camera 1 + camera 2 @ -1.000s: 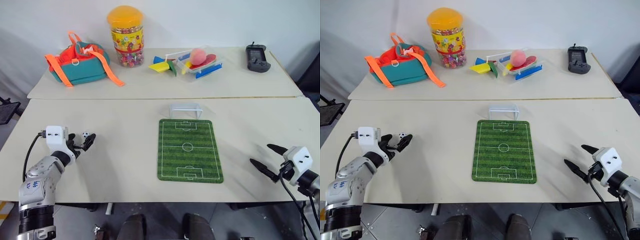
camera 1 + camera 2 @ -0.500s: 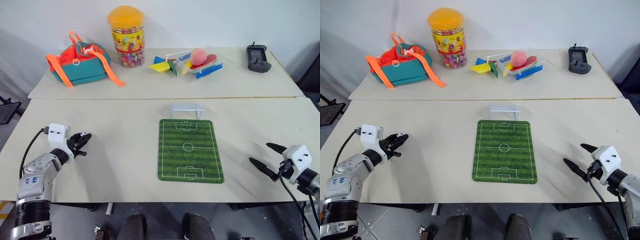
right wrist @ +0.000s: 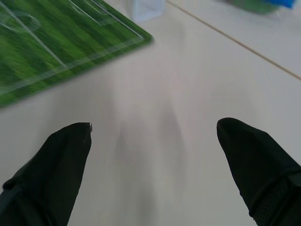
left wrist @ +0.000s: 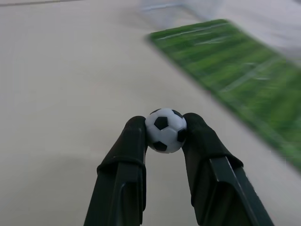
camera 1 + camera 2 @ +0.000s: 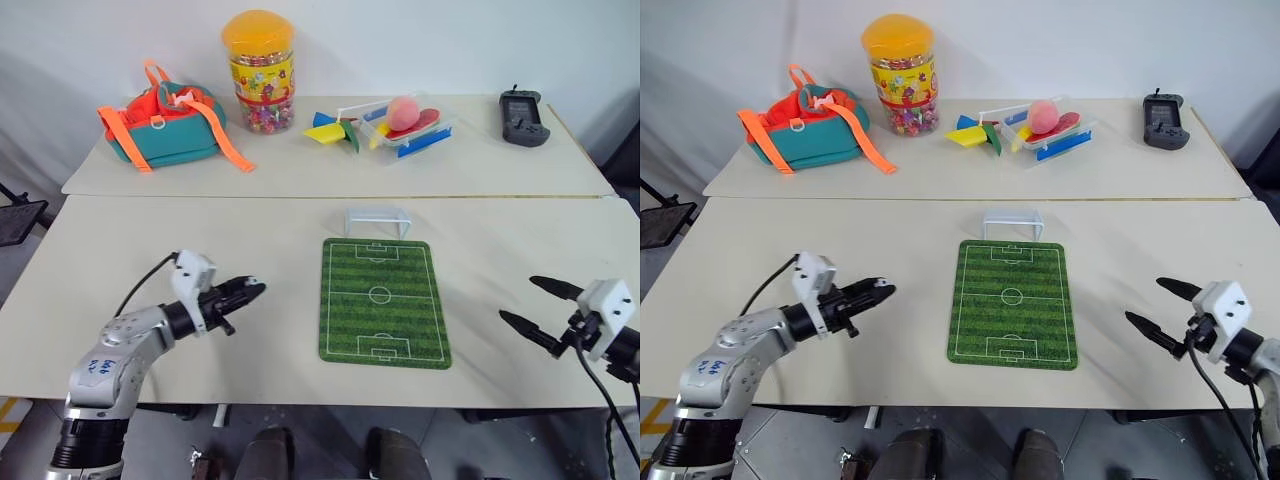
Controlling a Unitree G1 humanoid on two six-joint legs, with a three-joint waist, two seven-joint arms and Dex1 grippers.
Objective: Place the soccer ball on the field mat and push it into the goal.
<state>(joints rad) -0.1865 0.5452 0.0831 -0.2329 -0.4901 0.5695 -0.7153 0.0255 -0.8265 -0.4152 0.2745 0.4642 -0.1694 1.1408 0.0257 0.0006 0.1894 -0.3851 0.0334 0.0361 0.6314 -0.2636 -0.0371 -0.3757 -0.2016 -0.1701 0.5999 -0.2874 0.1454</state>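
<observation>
I need to release the soccer ball with my left gripper in the white-lined box at the field mat's near end [image 5: 378, 354].
In the left wrist view the tiny black-and-white soccer ball [image 4: 165, 130] is pinched between the tips of my left gripper [image 4: 164, 128], which is shut on it. That gripper [image 5: 250, 291] hovers low over the near table, left of the green striped field mat [image 5: 383, 300] and pointing toward it. The small white goal [image 5: 377, 219] stands at the mat's far end. My right gripper [image 5: 517, 300] is open and holds nothing, to the right of the mat near the table's front edge. Its wrist view shows a corner of the mat [image 3: 56, 42] ahead of it.
On the far table stand a teal and orange bag [image 5: 165, 125], a candy jar with a yellow lid [image 5: 260, 70], a clear tray of coloured toy pieces [image 5: 395, 125] and a black handheld device [image 5: 524, 115]. A seam [image 5: 300, 197] divides the two tables.
My left gripper closed on the soccer ball and swung right toward the mat with it. The right gripper stayed about where it was, still open.
</observation>
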